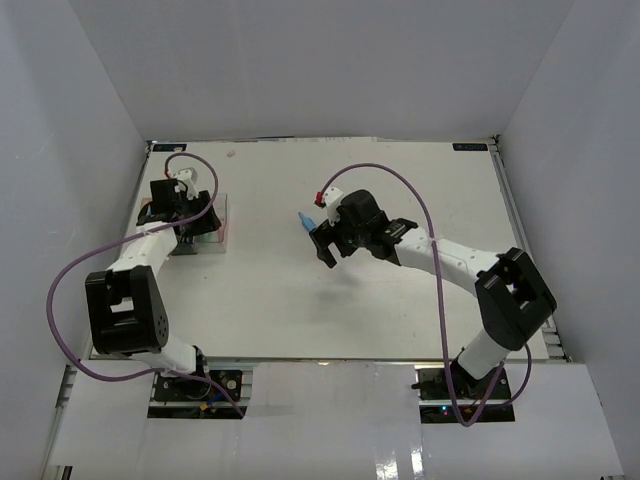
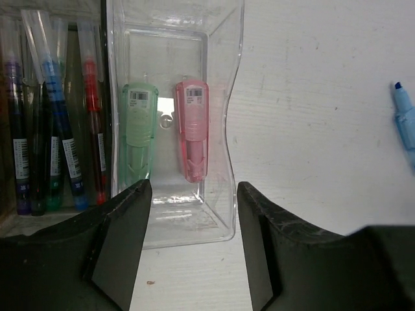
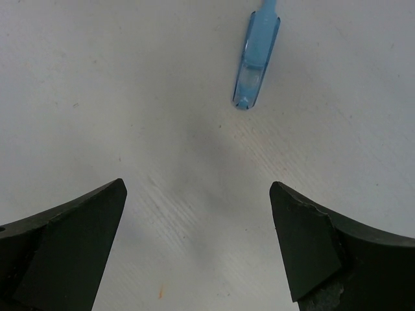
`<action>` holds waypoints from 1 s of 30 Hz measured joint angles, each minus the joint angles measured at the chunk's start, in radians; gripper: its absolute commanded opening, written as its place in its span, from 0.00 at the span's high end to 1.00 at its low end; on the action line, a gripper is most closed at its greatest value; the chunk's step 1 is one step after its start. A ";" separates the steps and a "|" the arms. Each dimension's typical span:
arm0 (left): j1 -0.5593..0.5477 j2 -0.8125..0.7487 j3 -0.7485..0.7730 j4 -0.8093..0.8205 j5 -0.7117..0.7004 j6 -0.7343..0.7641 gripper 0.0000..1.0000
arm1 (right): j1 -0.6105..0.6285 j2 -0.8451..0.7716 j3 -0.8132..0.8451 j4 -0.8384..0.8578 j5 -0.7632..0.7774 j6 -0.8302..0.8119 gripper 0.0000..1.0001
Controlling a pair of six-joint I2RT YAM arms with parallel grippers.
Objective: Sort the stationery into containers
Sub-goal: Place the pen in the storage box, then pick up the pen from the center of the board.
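Observation:
The blue tapered piece's wide clear end [image 1: 310,228] [image 3: 245,100] is next for my right gripper, which should go there and close on it.
The clear container [image 2: 220,129] holds a green tapered piece [image 2: 138,129] and a pink tapered piece [image 2: 193,129], lying side by side. The grey container [image 2: 107,97] beside it holds several thin pens [image 2: 58,129]. My left gripper [image 2: 192,194] is open and empty, just short of the clear box's near wall; from above it [image 1: 198,220] hangs over the containers [image 1: 222,235] at the left. A blue tapered piece [image 3: 256,61] lies alone on the table, also seen from above [image 1: 306,222] and at the left wrist view's right edge [image 2: 405,120]. My right gripper [image 3: 198,194] is open and empty, just short of it [image 1: 324,243].
White table [image 1: 400,180] with grey walls on three sides. Purple cables loop over both arms. The containers are partly hidden under the left arm.

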 measured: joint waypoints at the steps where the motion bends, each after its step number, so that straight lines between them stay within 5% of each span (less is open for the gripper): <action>1: 0.000 -0.009 -0.001 0.000 0.004 -0.002 0.30 | -0.002 0.018 0.015 0.006 0.004 0.001 0.01; 6: 0.003 -0.116 -0.035 0.034 0.060 -0.024 0.20 | -0.011 0.142 0.112 0.035 0.037 0.017 0.05; 10: 0.003 -0.228 -0.088 0.092 0.115 -0.055 0.02 | -0.021 0.240 0.178 0.050 0.069 0.026 0.10; 30: 0.082 -0.267 -0.131 0.243 0.292 -0.374 0.02 | -0.038 0.461 0.287 0.077 0.092 0.060 0.34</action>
